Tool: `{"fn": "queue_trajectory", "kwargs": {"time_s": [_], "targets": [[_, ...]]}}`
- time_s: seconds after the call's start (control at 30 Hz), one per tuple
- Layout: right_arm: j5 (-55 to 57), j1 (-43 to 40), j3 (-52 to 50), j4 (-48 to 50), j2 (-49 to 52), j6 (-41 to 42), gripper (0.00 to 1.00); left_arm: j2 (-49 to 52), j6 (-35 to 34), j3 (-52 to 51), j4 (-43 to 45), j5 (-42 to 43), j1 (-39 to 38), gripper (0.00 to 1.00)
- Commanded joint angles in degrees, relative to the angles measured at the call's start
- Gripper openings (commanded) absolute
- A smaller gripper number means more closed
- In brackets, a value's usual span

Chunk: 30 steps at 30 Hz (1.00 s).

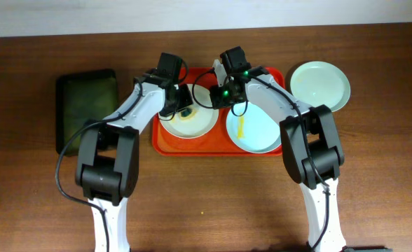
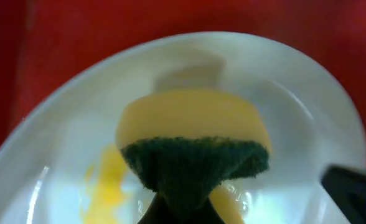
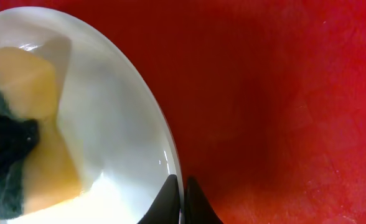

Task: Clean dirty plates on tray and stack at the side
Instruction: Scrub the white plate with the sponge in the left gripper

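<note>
I should use my right gripper to release the cream-white plate onto the mint-blue plate (image 1: 319,85) that is lying on the wooden table.
The red-orange tray (image 1: 165,140) holds a cream-white plate (image 1: 200,124) on the left and a mint-blue plate (image 1: 262,133) with a yellow smear (image 1: 242,127) on the right. A second mint-blue plate (image 1: 321,85) lies on the table to the tray's right. My left gripper (image 1: 183,105) is shut on a yellow-and-green sponge (image 2: 195,146) pressed on the cream-white plate (image 2: 295,106), next to a yellow smear (image 2: 108,183). My right gripper (image 3: 182,196) is shut on that plate's rim (image 3: 164,137), with the red tray (image 3: 282,112) beside it.
A dark green tray (image 1: 85,108) lies on the wooden table to the left of the red tray. Both arms cross over the back half of the red tray.
</note>
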Motion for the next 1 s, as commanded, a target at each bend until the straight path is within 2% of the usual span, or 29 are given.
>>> {"fn": "queue_trajectory", "kwargs": {"time_s": [0.0,0.13,0.3,0.33,0.43,0.5,0.6,0.8,0.87,0.97], "targets": [[0.6,0.5,0.2,-0.8,1.7,0.4,0.04,1.6,-0.1,-0.3,-3.8,-13.7,0.2,0.0],[1.1,0.5,0.2,-1.2,1.7,0.4,0.04,0.6,-0.1,0.3,-8.5,-19.7,1.7,0.0],[2.1,0.5,0.2,-1.4,1.7,0.4,0.04,-2.5,1.4,4.0,-13.3,-19.5,4.5,0.0],[2.1,0.5,0.2,-1.4,1.7,0.4,0.04,-3.2,1.5,4.6,-13.6,-18.4,4.6,0.0],[2.1,0.5,0.2,-1.4,1.7,0.4,0.04,-5.4,5.3,5.5,-13.1,-7.9,4.6,0.0],[2.1,0.5,0.2,-1.4,1.7,0.4,0.04,-5.5,5.3,5.4,-12.8,-0.1,4.3,0.0],[2.1,0.5,0.2,-1.4,1.7,0.4,0.04,-4.1,5.3,4.3,-12.7,2.9,3.2,0.0],[2.1,0.5,0.2,-1.0,1.7,0.4,0.04,1.2,5.3,3.2,-12.5,1.7,0.9,0.0],[2.1,0.5,0.2,-1.2,1.7,0.4,0.04,2.5,5.3,3.2,-12.7,-1.4,1.0,0.0],[2.1,0.5,0.2,-1.5,1.7,0.4,0.05,3.1,5.3,3.2,-14.9,-11.7,1.5,0.0]]}}
